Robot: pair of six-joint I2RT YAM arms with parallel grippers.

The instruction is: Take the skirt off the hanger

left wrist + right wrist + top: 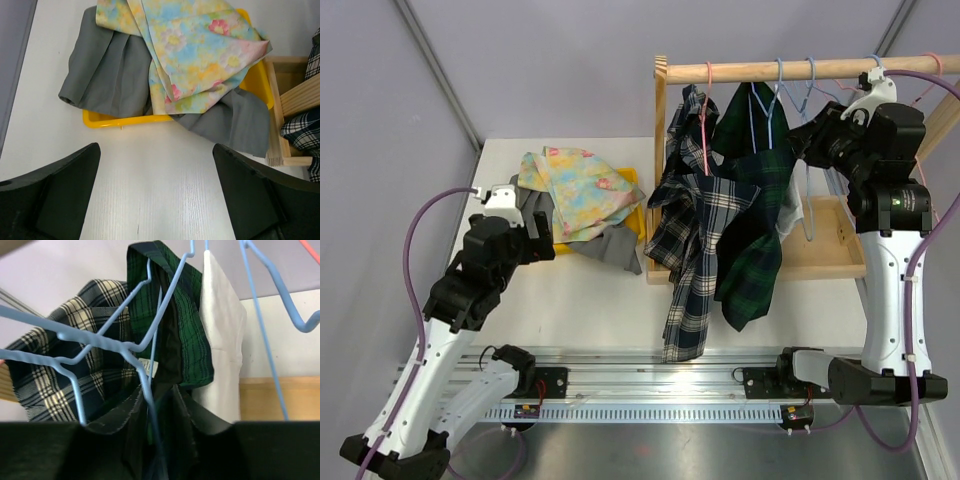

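Note:
My right gripper will close next, since the white garment's hanger already runs between its parted fingers, and grip beside the hanger's neck [128, 348] before lifting it off the rod.
A green plaid skirt [755, 230] [190, 315] hangs on a light blue hanger [765, 105] [100, 340] from the wooden rod [740, 70]. My right gripper [810, 140] [157, 392] is up at the white garment's light blue hanger, to the right of the skirt. Its fingers are drawn close around the white garment's hanger wire, with dark skirt fabric showing behind the narrow gap. Far to the left, my left gripper [535, 235] [155, 146] hovers high over the bare table, wide open and holding nothing, just in front of the yellow bin [125, 120].
A navy and white plaid skirt [695, 230] [50, 355] hangs on a pink hanger left of the green one. A white garment [222, 340] hangs right of it. A floral skirt [200, 45] and a grey one [110, 70] lie heaped on the bin. Beneath the rod stands the wooden rack base [830, 255].

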